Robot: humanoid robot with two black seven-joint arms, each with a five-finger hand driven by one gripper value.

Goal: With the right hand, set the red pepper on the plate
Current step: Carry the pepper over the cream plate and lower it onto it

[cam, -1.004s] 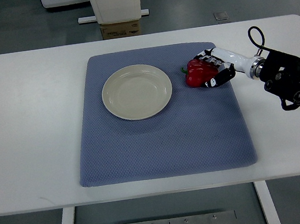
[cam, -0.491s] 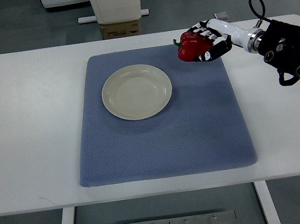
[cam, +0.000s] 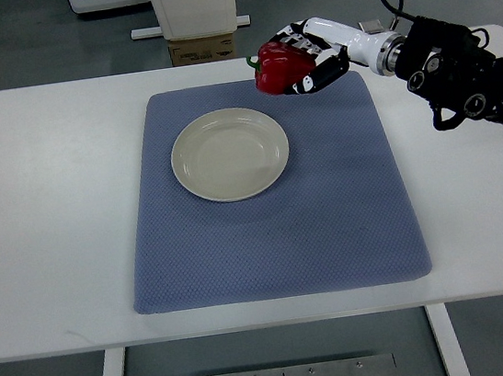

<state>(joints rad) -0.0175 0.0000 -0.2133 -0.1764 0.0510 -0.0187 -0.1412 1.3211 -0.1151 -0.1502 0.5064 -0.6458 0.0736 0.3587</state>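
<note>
The robot's right gripper should release the red pepper on the middle of the round cream plate (cam: 238, 157). The pepper hangs over the mat's far edge now.
The red pepper (cam: 274, 67) with its green stem hangs in the air over the far edge of the blue mat, held by my right hand (cam: 301, 59), whose fingers are shut around it. The right arm (cam: 455, 78) reaches in from the right edge. A round cream plate (cam: 229, 154) lies empty on the mat, to the lower left of the pepper and apart from it. The left arm is out of view.
A blue-grey mat (cam: 275, 222) covers the middle of the white table (cam: 52, 223). Beyond the table's far edge stand a white post with a cardboard box (cam: 202, 48) at its foot.
My right hand has lifted the red pepper off the mat and carried it up and to the left, from beside the plate's right to above the mat's far edge.
</note>
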